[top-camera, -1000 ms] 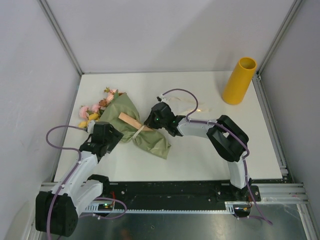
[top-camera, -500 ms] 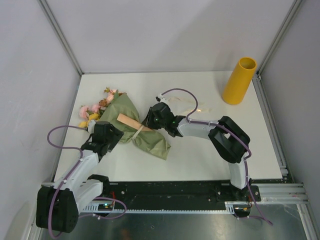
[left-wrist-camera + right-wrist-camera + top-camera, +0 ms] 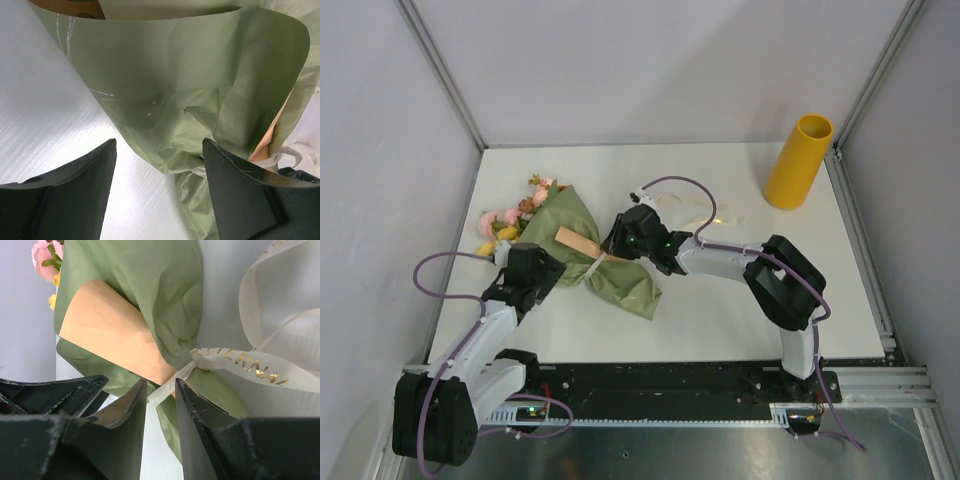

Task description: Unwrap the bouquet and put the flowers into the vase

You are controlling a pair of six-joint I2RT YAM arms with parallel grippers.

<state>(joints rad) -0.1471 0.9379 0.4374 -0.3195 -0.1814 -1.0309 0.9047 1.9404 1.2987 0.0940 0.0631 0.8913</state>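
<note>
Cream ribbon runs loose through my right fingers; I need to pinch nearer the ribbon's knot (image 3: 186,371) and pull it away from the bouquet.
The bouquet (image 3: 590,250) lies on the white table, olive-green paper outside with a peach flap (image 3: 110,335) showing. Its pink, yellow and brown flowers (image 3: 515,215) poke out at the upper left. A cream ribbon (image 3: 250,365) is knotted round the waist, and its tails trail right across the table (image 3: 705,215). My right gripper (image 3: 161,385) is at the knot, jaws a narrow gap apart, and a ribbon strand runs loose between the tips. My left gripper (image 3: 159,150) stands wide open at the bouquet's near-left side, green paper (image 3: 190,75) just ahead of its fingers. The mustard vase (image 3: 798,160) stands upright at the far right.
Grey walls and metal frame posts close in the table (image 3: 720,310) on the left, back and right. The vase stands close to the right post. The black rail with both arm bases runs along the near edge.
My right gripper has gone from shut to slightly open and has edged left toward the ribbon knot. The left arm and the bouquet have barely moved.
</note>
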